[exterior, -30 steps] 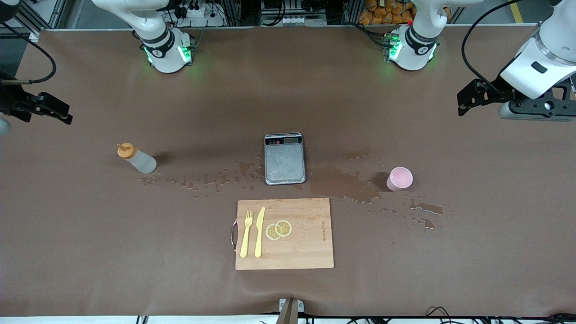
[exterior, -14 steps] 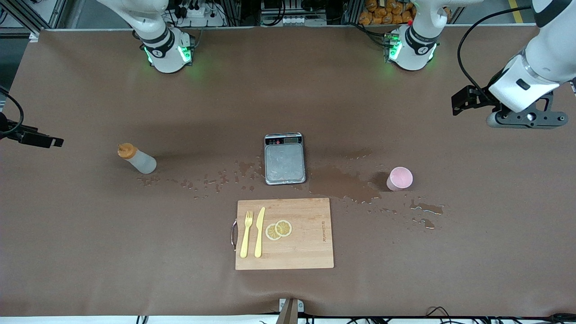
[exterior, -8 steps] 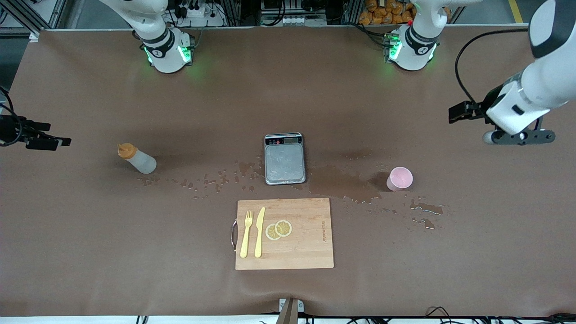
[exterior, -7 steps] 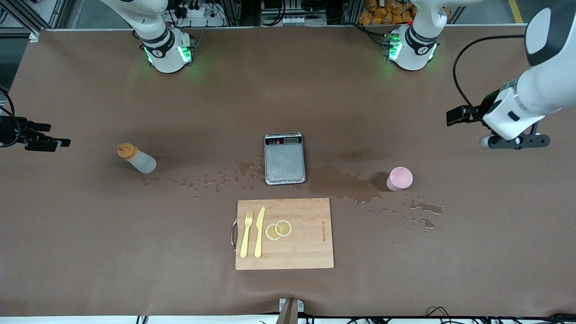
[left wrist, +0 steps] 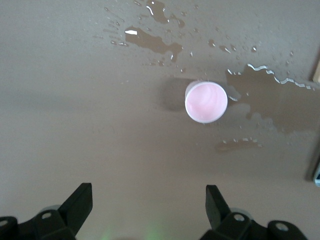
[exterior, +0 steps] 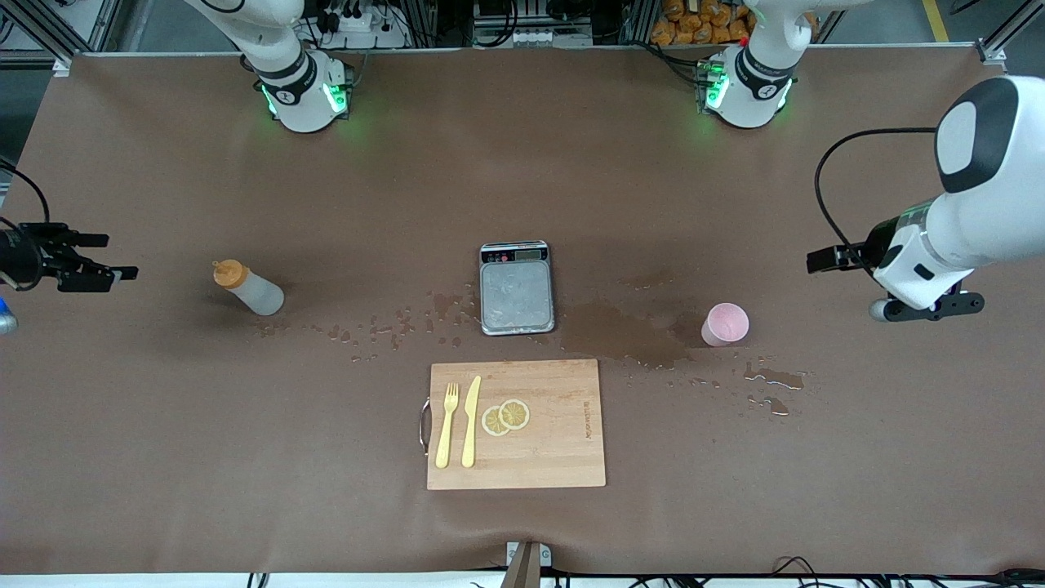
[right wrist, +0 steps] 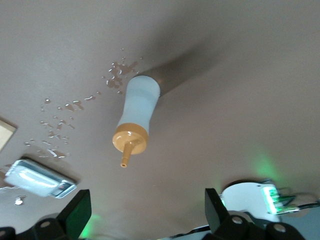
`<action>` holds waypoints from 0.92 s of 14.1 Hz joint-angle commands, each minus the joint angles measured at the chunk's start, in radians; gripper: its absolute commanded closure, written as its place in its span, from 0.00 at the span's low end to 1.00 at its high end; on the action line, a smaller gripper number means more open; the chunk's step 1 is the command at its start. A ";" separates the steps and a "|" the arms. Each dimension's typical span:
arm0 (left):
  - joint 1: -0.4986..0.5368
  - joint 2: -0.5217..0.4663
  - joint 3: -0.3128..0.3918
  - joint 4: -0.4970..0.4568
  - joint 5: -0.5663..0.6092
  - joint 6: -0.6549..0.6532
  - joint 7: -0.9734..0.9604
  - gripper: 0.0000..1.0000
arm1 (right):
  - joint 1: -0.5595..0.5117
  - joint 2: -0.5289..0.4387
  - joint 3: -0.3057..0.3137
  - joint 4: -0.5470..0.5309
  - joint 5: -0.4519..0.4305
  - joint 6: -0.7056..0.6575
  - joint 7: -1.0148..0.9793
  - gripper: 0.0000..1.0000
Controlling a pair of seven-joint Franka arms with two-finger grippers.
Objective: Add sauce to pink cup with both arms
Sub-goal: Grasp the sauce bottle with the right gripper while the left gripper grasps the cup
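Note:
My right gripper is to go to the sauce bottle next and close on the whitish body's upper part (exterior: 250, 286) (right wrist: 136, 111), below the bottle's orange cap.
The sauce bottle (exterior: 249, 290) stands on the brown table toward the right arm's end, whitish with an orange cap. It shows tilted in the right wrist view (right wrist: 137, 114). The pink cup (exterior: 725, 324) stands upright toward the left arm's end, beside a wet patch, and looks empty in the left wrist view (left wrist: 206, 101). My left gripper (exterior: 819, 260) is open and empty over the bare table, apart from the cup; it also shows in its wrist view (left wrist: 148, 201). My right gripper (exterior: 114, 257) is open and empty at the right arm's end, apart from the bottle, and shows in its wrist view (right wrist: 145, 207).
A grey scale (exterior: 516, 287) sits mid-table between bottle and cup. A wooden cutting board (exterior: 555, 441) nearer the front camera carries a yellow fork (exterior: 446, 425), a yellow knife (exterior: 470, 420) and lemon slices (exterior: 505, 416). Spilled liquid (exterior: 624, 331) lies around the scale and cup.
The left arm has swung down and its gripper has moved closer to the pink cup. The right gripper has shifted a little toward the bottle. Bottle and cup have not moved.

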 commanded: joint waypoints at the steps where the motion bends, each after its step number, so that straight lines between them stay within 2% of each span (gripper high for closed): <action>1: 0.000 -0.012 -0.009 -0.088 -0.006 0.106 -0.026 0.00 | -0.069 0.075 0.013 0.038 0.103 -0.016 0.061 0.00; 3: -0.004 0.025 -0.009 -0.089 -0.006 0.126 -0.026 0.00 | -0.091 0.120 0.013 0.040 0.148 -0.016 0.070 0.00; 6: -0.021 0.092 -0.009 -0.089 -0.006 0.220 -0.028 0.00 | -0.105 0.184 0.013 0.045 0.163 -0.016 0.073 0.00; 9: -0.023 0.111 -0.010 -0.097 -0.006 0.223 -0.028 0.00 | -0.152 0.252 0.013 0.043 0.266 -0.021 0.121 0.00; 13: -0.044 0.175 -0.010 -0.097 -0.006 0.281 -0.028 0.00 | -0.149 0.291 0.014 0.034 0.266 -0.022 0.116 0.00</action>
